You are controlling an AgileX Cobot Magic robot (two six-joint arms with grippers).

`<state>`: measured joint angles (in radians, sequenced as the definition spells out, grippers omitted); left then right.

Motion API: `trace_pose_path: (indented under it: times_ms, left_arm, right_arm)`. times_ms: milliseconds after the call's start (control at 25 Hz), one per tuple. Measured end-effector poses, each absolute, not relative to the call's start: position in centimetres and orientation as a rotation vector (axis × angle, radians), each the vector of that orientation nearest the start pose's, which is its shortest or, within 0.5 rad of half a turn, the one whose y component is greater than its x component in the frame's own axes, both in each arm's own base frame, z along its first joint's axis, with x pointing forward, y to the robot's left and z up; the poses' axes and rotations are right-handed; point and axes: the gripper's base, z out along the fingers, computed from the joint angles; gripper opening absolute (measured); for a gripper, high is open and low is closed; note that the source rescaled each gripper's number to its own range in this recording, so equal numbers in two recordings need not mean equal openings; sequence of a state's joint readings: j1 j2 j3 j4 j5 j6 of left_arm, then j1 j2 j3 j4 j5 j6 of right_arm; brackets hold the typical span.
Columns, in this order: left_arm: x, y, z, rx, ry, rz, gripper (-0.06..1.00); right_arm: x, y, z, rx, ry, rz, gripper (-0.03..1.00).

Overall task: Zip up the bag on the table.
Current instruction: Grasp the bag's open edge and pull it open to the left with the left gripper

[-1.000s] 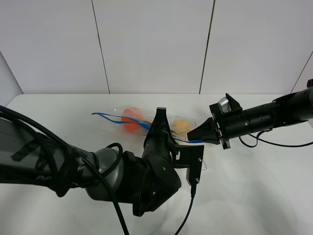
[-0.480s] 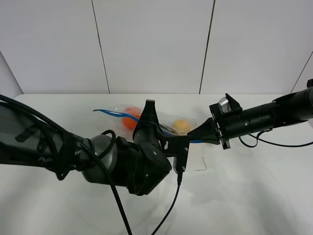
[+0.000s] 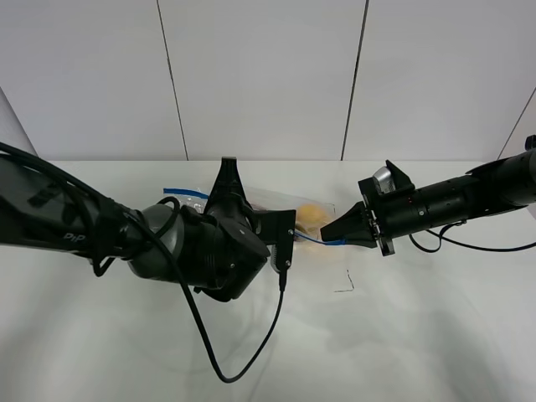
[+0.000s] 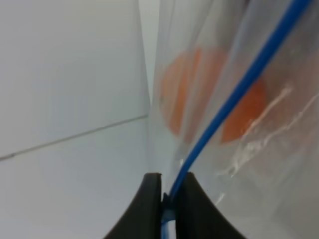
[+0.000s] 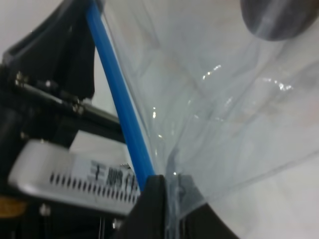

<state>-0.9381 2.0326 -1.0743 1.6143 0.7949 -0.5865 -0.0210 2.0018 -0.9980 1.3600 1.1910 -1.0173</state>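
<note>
The robot's left gripper should release the blue zipper strip at the bag's end [image 3: 172,191] farthest from the right gripper.
The clear bag [image 3: 289,209] lies on the white table [image 3: 435,335] between my arms, with the yellow pear [image 3: 312,216] showing through. My left gripper [image 3: 226,172] is shut on the blue zipper strip [image 4: 234,94] toward the bag's left end; the orange [image 4: 199,94] shows just beyond it in the left wrist view, where the gripper [image 4: 168,199] pinches the strip. My right gripper [image 3: 328,237] is shut on the bag's right end, where the strip [image 5: 119,109] enters the gripper [image 5: 169,199]. A dark shape [image 5: 279,17], perhaps the eggplant, sits behind the plastic.
My bulky black left arm [image 3: 193,251] covers the bag's middle, and its cable [image 3: 251,352] loops over the table in front. A small dark mark [image 3: 345,285] lies near the bag. White wall panels [image 3: 260,75] stand behind the table.
My left gripper has slid left along the blue strip, from beside the pear toward the bag's left end. The right gripper has held still on the right end.
</note>
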Motion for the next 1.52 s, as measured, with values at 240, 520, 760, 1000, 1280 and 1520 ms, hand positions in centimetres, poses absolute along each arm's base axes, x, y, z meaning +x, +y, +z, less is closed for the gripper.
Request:
trace_pose_path:
  times_ms: [240,520,760,1000,1280,1520]
  left_arm:
    - [29.3,-25.4,13.3,1.660,1.614,1.006,0.00]
    - [30.8,-23.7,13.1,1.637,1.674,0.997,0.00]
    - [31.8,-22.3,13.1,1.609,1.717,1.010,0.00]
    - [32.7,-21.0,13.1,1.582,1.757,1.025,0.00]
    - [33.2,-20.2,13.0,1.566,1.780,1.030,0.00]
    - [33.6,-19.6,13.0,1.558,1.796,1.027,0.00]
  right_arm:
    - [33.1,7.6,14.0,-0.074,2.528,1.618,0.00]
    - [33.1,7.6,14.0,-0.074,2.527,1.618,0.00]
    - [33.1,7.6,14.0,-0.074,2.527,1.619,0.00]
    - [33.1,7.6,14.0,-0.078,2.531,1.617,0.00]
    - [33.1,7.6,14.0,-0.081,2.533,1.615,0.00]
    - [33.0,7.6,14.0,-0.090,2.540,1.611,0.00]
